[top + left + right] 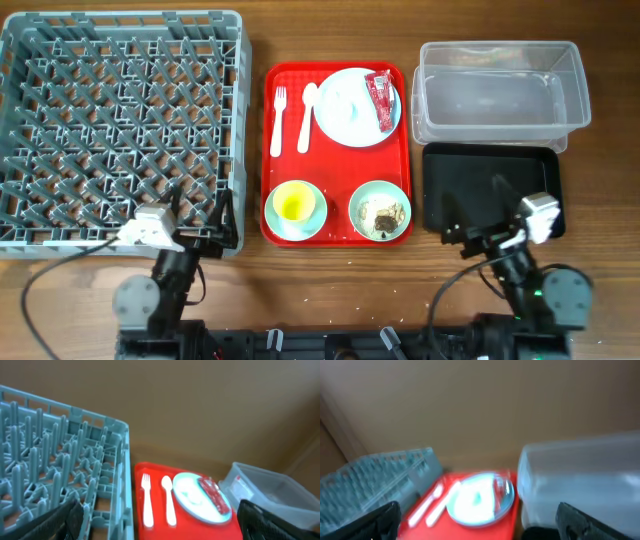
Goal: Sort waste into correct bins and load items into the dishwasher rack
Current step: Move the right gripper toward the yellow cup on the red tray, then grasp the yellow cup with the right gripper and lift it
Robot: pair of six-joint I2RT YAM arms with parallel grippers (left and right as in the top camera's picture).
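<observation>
The yellow cup is standing in the bowl, and my right gripper needs to go to it next and close on the cup's rim [314,203].
The grey dishwasher rack [120,125] stands at the left. On the red serving tray [337,150] lie a white fork [278,120], a white spoon [307,115] and the pale plate [350,108] with the red wrapper [381,100] on it. A tissue is hard to tell from the plate. The yellow cup [291,204] stands in one bowl [312,222]. The other bowl [380,212] holds rice and brown scraps. The clear tub [500,90] and black tray [490,188] are at the right. My left gripper [200,215] is open at the rack's near right corner. My right gripper [478,205] is open over the black tray.
In the left wrist view the rack [60,460], fork [147,500], spoon [169,500], plate [192,502], wrapper [215,496] and clear tub [270,490] show ahead. The right wrist view is blurred, with the plate [477,500] and clear tub [580,480] ahead.
</observation>
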